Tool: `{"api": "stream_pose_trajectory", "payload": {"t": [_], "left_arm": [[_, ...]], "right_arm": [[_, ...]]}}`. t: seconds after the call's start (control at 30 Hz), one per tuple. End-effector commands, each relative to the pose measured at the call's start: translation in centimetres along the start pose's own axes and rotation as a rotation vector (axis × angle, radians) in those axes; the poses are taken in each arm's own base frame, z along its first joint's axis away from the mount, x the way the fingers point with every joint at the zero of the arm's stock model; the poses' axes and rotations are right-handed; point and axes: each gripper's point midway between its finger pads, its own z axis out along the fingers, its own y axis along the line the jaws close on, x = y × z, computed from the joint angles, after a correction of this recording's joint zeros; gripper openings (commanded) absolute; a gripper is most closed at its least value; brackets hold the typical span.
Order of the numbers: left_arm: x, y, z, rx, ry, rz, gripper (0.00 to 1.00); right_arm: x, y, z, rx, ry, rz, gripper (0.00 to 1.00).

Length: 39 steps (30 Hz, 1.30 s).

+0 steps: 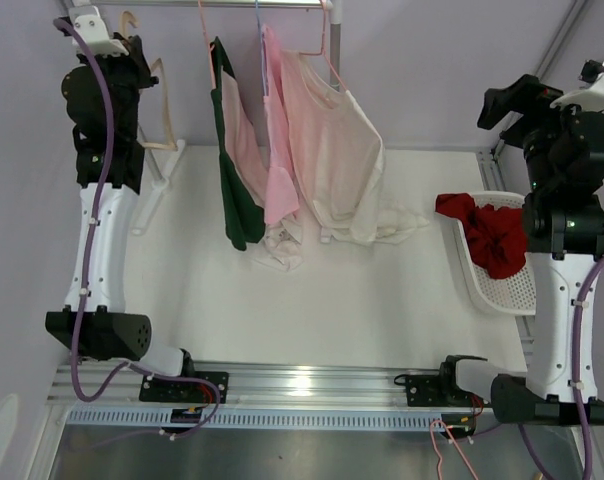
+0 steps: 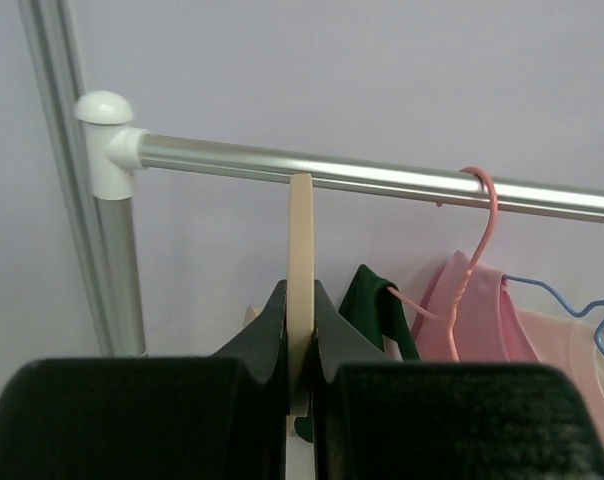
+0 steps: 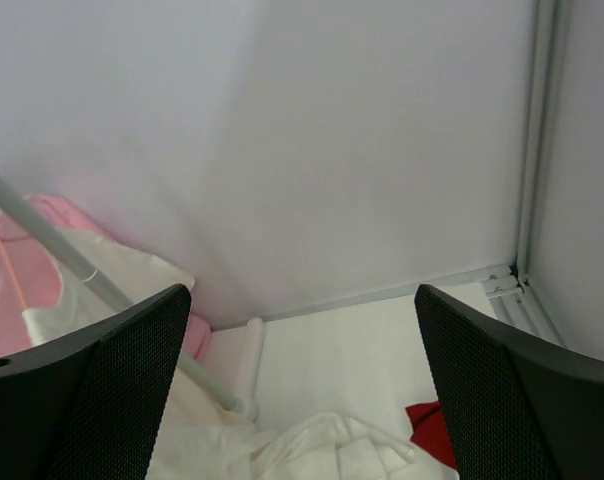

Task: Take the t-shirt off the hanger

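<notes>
My left gripper needs to let go of the cream hanger on the metal rail (image 1: 131, 4) (image 2: 294, 167), in the space between the upright post and the pink hanger.
My left gripper (image 1: 134, 48) is raised at the rack's left end and shut on a bare cream hanger (image 1: 164, 105). In the left wrist view its jaws (image 2: 300, 300) pinch the cream hanger's hook (image 2: 300, 230), which is in front of the metal rail (image 2: 382, 178). A green t-shirt (image 1: 238, 195), a pink shirt (image 1: 280, 150) and a cream shirt (image 1: 340, 160) on a pink hanger (image 1: 330, 50) hang from the rail. A red t-shirt (image 1: 492, 235) lies in the white basket (image 1: 507, 292). My right gripper (image 1: 504, 102) is open and empty, held high at the right (image 3: 302, 300).
The rack's upright post (image 2: 112, 260) stands left of the cream hanger. A pink hanger (image 2: 479, 230) and a blue hanger (image 2: 582, 305) hang to its right. White cloth (image 3: 332, 450) lies heaped on the table under the shirts. A frame post (image 3: 530, 140) runs along the right edge.
</notes>
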Motion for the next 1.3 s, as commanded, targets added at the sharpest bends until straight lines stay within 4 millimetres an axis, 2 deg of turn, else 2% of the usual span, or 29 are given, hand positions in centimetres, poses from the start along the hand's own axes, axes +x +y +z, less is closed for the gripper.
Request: {"api": "stream_pose_trajectory", "payload": {"t": [0.0, 0.03, 0.07, 0.1, 0.17, 0.23, 0.3, 0.33, 0.63, 0.9, 0.93, 1.0, 1.13, 1.17, 1.2, 1.23, 1.27], "left_arm": [[-0.1, -6.3, 0.5, 0.344, -0.03, -0.112, 0.01], [-0.2, -5.3, 1.1, 0.339, -0.038, -0.105, 0.01], [-0.5, -5.3, 1.4, 0.354, -0.044, -0.111, 0.01], [0.2, -5.0, 2.1, 0.365, -0.031, -0.128, 0.01], [-0.5, -5.0, 2.7, 0.391, -0.069, -0.133, 0.01], [0.3, -4.8, 3.4, 0.415, -0.055, -0.151, 0.01], [-0.6, -4.7, 3.8, 0.422, -0.082, -0.148, 0.01], [-0.1, -4.5, 4.2, 0.422, -0.079, -0.146, 0.01], [-0.3, -4.3, 4.3, 0.422, -0.095, -0.147, 0.01], [-3.0, -2.4, 3.5, 0.31, -0.173, -0.076, 0.01], [-2.8, -2.1, 3.7, 0.29, -0.166, -0.075, 0.01], [-3.7, -1.2, 4.2, 0.239, -0.187, -0.067, 0.01], [-3.8, -0.3, 5.0, 0.189, -0.202, -0.07, 0.01], [-3.3, -0.2, 5.3, 0.185, -0.185, -0.065, 0.01], [-5.1, -0.3, 5.3, 0.186, -0.218, -0.053, 0.01], [-4.8, -0.1, 5.7, 0.174, -0.211, -0.051, 0.01], [-3.6, 0.3, 6.6, 0.166, -0.193, -0.048, 0.01]], "right_arm": [[0.5, 2.0, -0.1, -0.079, -0.005, 0.018, 0.99], [0.8, 2.4, 0.0, -0.09, 0.006, 0.018, 0.99], [0.9, 2.6, -0.2, -0.097, 0.01, 0.011, 0.99], [1.0, 2.8, -0.1, -0.103, 0.013, 0.009, 1.0], [1.5, 2.7, -0.3, -0.103, 0.017, 0.0, 0.99], [1.8, 3.5, -0.5, -0.129, 0.02, -0.003, 1.0], [1.8, 3.5, -0.8, -0.133, 0.016, -0.004, 1.0], [1.9, 4.0, -0.9, -0.16, 0.022, -0.004, 0.99], [2.5, 4.3, -0.9, -0.173, 0.027, -0.004, 1.0], [2.6, 4.9, -0.9, -0.198, 0.029, 0.001, 1.0], [2.6, 5.1, -0.9, -0.204, 0.029, 0.001, 0.99], [2.6, 5.3, -1.0, -0.21, 0.03, 0.002, 0.99], [2.7, 5.8, -1.1, -0.223, 0.033, -0.001, 1.0], [2.6, 5.9, -1.1, -0.225, 0.033, -0.005, 1.0], [2.5, 6.0, -1.2, -0.226, 0.029, -0.007, 0.99], [2.5, 6.0, -1.3, -0.227, 0.031, -0.009, 1.0], [2.4, 6.1, -1.5, -0.231, 0.027, -0.009, 1.0]]}}
